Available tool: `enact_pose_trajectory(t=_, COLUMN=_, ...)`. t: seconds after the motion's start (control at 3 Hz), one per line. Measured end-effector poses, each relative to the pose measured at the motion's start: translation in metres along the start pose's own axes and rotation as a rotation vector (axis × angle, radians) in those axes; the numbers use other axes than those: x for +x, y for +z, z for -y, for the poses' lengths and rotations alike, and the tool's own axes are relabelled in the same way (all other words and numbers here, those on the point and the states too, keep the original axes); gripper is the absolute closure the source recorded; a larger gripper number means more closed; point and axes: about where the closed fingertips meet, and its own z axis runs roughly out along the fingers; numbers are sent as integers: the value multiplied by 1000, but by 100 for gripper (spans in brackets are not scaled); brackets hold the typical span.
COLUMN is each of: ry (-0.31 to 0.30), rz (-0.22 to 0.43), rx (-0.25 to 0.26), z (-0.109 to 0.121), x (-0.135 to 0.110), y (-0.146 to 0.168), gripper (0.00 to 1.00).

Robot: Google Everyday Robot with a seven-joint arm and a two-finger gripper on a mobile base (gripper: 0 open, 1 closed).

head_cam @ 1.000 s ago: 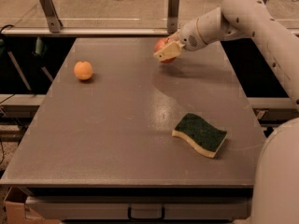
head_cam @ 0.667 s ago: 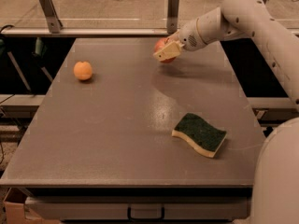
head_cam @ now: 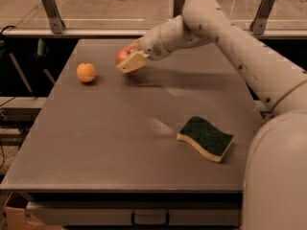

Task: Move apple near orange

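The robot will set the red apple down on the grey table (head_cam: 95,69) with its gripper, against the small orange's side that faces the gripper.
The red apple (head_cam: 123,55) is held in my gripper (head_cam: 128,60), a little above the grey table (head_cam: 110,143) toward its far left. The gripper's pale fingers are shut around the apple and cover most of it. The small orange (head_cam: 86,72) rests on the table to the left of the apple, about a hand's width away. My white arm reaches in from the right across the far side of the table.
A green and yellow sponge (head_cam: 206,138) lies on the table at the near right. A metal rail with upright posts (head_cam: 52,11) runs behind the table's far edge. My robot's body (head_cam: 278,176) fills the right edge of the view.
My gripper has carried the apple leftward across the far side of the table, from near the middle to close beside the orange. The orange and the sponge have not moved.
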Motion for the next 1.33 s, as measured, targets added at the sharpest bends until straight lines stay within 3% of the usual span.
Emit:
enact_pose_trajectory(t=0.33, ry=-61, rz=40, rx=-77, z=-29, x=-36, y=44, gripper=100)
enact_pose_trajectory(t=0.67, ry=-119, rz=36, rx=-121, z=-48, x=-59, y=73, gripper=100)
enact_pose_trajectory(t=1.33, ry=-156, rz=-25, rx=-90, z=-44, x=-56, y=74, gripper=100)
